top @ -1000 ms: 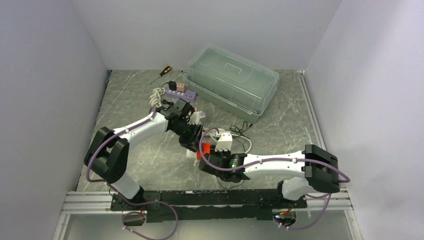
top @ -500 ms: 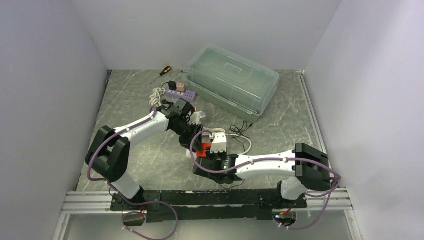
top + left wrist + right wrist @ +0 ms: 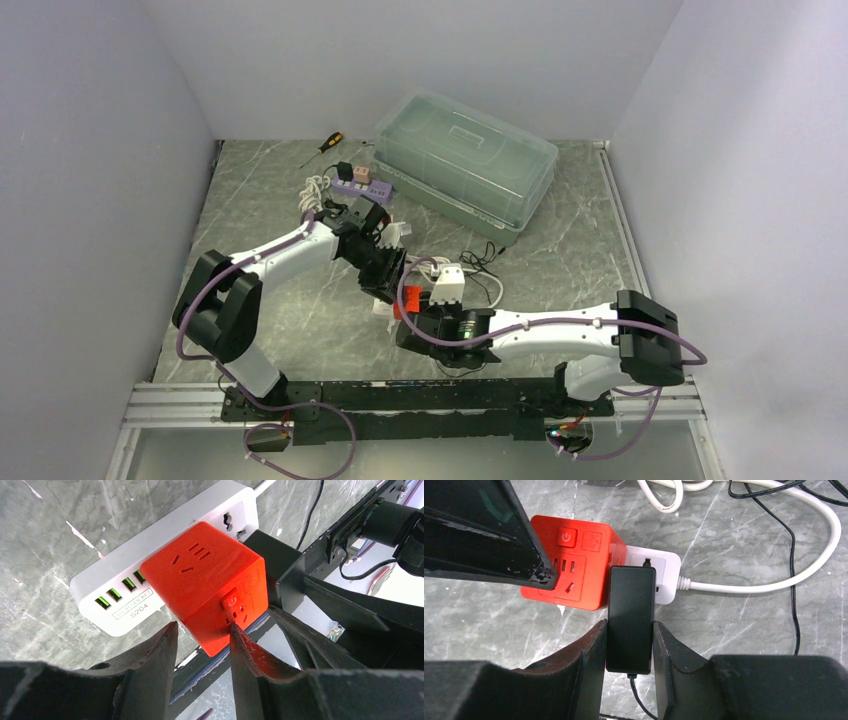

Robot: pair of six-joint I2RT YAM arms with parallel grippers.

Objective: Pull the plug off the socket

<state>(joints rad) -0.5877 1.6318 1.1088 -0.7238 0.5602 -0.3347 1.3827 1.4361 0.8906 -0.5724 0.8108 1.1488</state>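
Observation:
Next, I release the black plug with my right gripper on the open marble (image 3: 543, 303) just outside the white cable's bend.
A white power strip (image 3: 107, 587) lies on the marble table, with an orange cube socket (image 3: 205, 580) plugged into it; both show in the top view, strip (image 3: 447, 284) and cube (image 3: 401, 309). A black plug (image 3: 631, 620) sits against the strip's end (image 3: 666, 575), beside the cube (image 3: 574, 560). My right gripper (image 3: 629, 625) is shut on the plug's sides; in the top view it (image 3: 418, 318) is in front of the strip. My left gripper (image 3: 202, 627) is shut on the cube's near corner, and it (image 3: 388, 280) sits behind the strip.
A clear green lidded box (image 3: 465, 160) stands at the back. A purple power strip (image 3: 360, 185), a coiled white cable (image 3: 315, 192) and a screwdriver (image 3: 326, 144) lie back left. Black and white cables (image 3: 774, 582) trail right of the strip. A metal rail (image 3: 420, 395) runs along the near edge.
The right arm swung left with the plug half a second ago, then came back right to about where it started. The left gripper stayed on the cube.

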